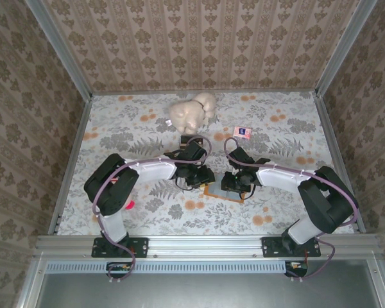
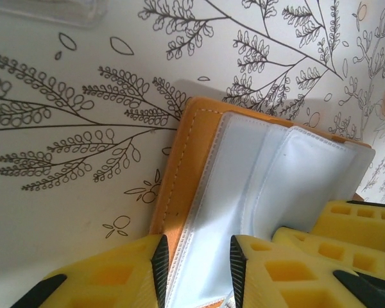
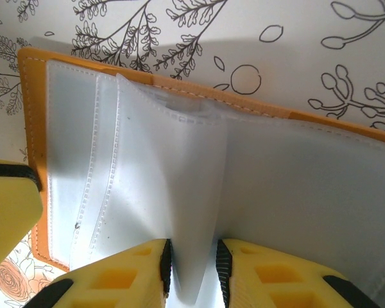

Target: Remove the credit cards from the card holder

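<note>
The pocket's fold in the robot's right gripper sits close to the card holder's centre crease, so the gripper should open, flatten the pocket and pinch nearer its middle (image 3: 140,168).
The card holder (image 1: 213,192) lies open on the floral table between my two grippers, tan-orange outside with pale grey-blue pockets inside (image 2: 244,167) (image 3: 115,160). My left gripper (image 1: 202,176) (image 2: 196,251) hovers over the holder's left edge. Its jaws stand apart, with the flat pocket below them and nothing pinched. My right gripper (image 1: 234,183) (image 3: 191,255) is shut on a raised fold of the pale pockets in the middle of the holder. One of its yellow fingers (image 2: 346,224) shows in the left wrist view. The credit cards are out of view, and the pockets look pale and flat.
A cream plush toy (image 1: 192,112) sits at the back centre of the table. A small pink packet (image 1: 242,132) lies to its right. Patterned walls close in the table (image 1: 115,212) on three sides, with a metal rail along the near edge.
</note>
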`<state>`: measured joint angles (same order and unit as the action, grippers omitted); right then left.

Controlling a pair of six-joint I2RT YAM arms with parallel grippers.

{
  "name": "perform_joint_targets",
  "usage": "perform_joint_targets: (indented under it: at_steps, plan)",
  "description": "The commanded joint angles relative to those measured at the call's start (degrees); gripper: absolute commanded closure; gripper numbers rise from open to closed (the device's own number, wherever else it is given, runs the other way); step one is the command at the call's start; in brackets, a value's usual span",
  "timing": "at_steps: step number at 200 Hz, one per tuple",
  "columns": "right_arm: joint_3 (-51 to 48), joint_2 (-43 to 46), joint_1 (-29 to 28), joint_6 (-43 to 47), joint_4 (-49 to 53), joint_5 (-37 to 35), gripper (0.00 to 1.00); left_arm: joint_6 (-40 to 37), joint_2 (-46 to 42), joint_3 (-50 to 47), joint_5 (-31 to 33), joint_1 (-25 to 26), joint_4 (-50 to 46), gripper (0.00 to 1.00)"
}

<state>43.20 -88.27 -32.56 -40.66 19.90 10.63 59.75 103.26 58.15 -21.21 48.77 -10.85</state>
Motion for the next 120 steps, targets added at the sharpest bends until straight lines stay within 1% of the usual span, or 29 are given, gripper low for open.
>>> perform_joint_targets:
  at_steps: [1, 26, 51, 87, 120]
  plan:
    - [-0.8, -2.6, 0.2, 0.7, 4.6, -5.0, 0.71, -0.8, 1.3, 1.0, -0.9, 0.4, -0.3, 0.69]
    - [-0.9, -2.7, 0.2, 0.6, 4.1, -4.4, 0.71, -1.0, 1.8, 1.6, -2.2, 0.5, 0.6, 0.76]
    - [-1.1, -2.8, 0.2, 0.5, 3.8, -4.1, 0.72, -1.3, 2.4, 1.9, -3.1, 0.7, 1.1, 0.8]
    - [-1.1, -2.8, 0.2, 0.5, 3.6, -4.0, 0.72, -1.6, 3.2, 2.6, -3.8, 0.9, 0.9, 0.79]
    - [-1.1, -2.8, 0.2, 0.4, 3.6, -4.0, 0.72, -2.8, 3.0, 3.2, -1.7, 1.0, -2.0, 0.76]
